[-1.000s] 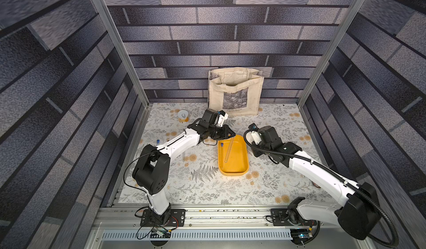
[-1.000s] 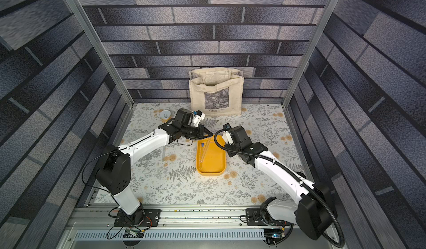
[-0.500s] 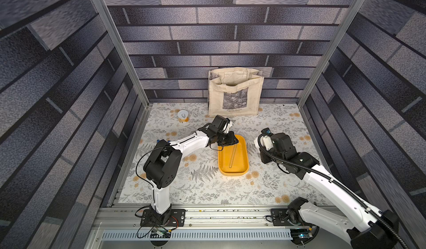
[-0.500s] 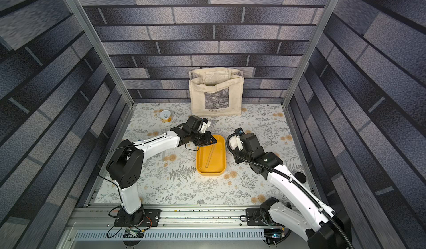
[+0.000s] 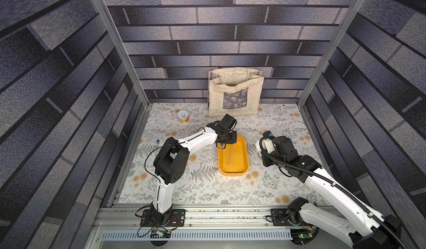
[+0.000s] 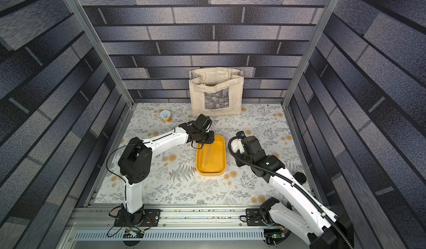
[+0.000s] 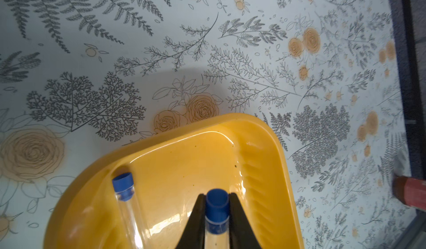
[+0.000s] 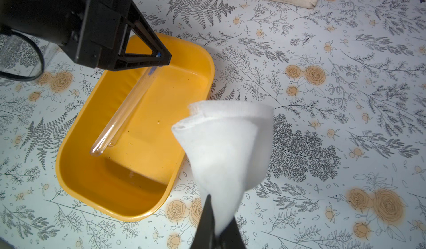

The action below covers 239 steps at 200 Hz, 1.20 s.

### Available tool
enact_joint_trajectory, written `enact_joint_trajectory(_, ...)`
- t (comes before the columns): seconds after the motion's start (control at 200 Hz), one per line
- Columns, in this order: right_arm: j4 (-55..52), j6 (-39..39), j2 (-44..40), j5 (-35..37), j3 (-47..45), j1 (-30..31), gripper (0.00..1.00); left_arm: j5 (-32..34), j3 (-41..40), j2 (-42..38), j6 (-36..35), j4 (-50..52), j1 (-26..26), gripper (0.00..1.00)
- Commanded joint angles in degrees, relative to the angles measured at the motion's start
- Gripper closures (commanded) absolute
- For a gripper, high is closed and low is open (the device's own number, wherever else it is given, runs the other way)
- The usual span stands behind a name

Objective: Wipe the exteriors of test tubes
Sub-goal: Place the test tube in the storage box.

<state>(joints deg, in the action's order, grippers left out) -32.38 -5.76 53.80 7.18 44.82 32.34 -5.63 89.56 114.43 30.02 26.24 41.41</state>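
Next, I release the blue-capped test tube in the yellow tray (image 5: 225, 159) with my left gripper, beside the other test tube.
My left gripper (image 7: 217, 215) is shut on the blue cap of a test tube (image 7: 216, 205), above the far end of the yellow tray (image 7: 272, 167). That clear test tube (image 8: 129, 107) slopes from the left gripper (image 8: 161, 57) down into the tray (image 8: 129, 204). A second test tube (image 7: 123, 186) lies in the tray beside it. In both top views the left gripper (image 5: 227, 141) (image 6: 205, 140) hangs over the tray's far end (image 5: 245, 144) (image 6: 222, 141). My right gripper (image 8: 217, 224) is shut on a white folded cloth (image 8: 226, 144), to the right of the tray and apart from it.
A cream tote bag (image 5: 235, 93) leans on the back wall. A small can (image 5: 182, 116) stands at the back left. A small blue-capped item (image 5: 158, 141) lies near the left edge. A red-brown object (image 7: 410, 192) sits by the wall. Clear test tubes (image 8: 13, 49) lie left of the tray.
The left gripper is still at the tray's far end, with the tube. The right arm has drawn back to the right with the cloth.
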Motion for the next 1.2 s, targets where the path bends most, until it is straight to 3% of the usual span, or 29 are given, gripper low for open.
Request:
enact_joint_trajectory(0.0,-1.2,-0.6,-0.8,-0.2,-0.6,-0.3,1.00,8.6,3.1,1.7,-4.2,7.7,1.6,0.82)
enact_joint_trajectory(0.351,-1.3,-0.8,-0.4,-0.1,-0.8,-0.3,1.00,16.3,4.5,4.4,-2.1,11.4,3.2,0.79)
enact_joint_trajectory(0.897,-2.7,-1.1,-2.3,0.0,-1.9,-0.3,1.00,15.4,5.6,6.1,2.2,9.8,3.4,0.75)
enact_joint_trajectory(1.192,-1.6,-1.5,-1.5,-0.3,-1.3,-0.3,1.00,15.3,4.6,-1.9,0.8,10.6,4.0,0.53)
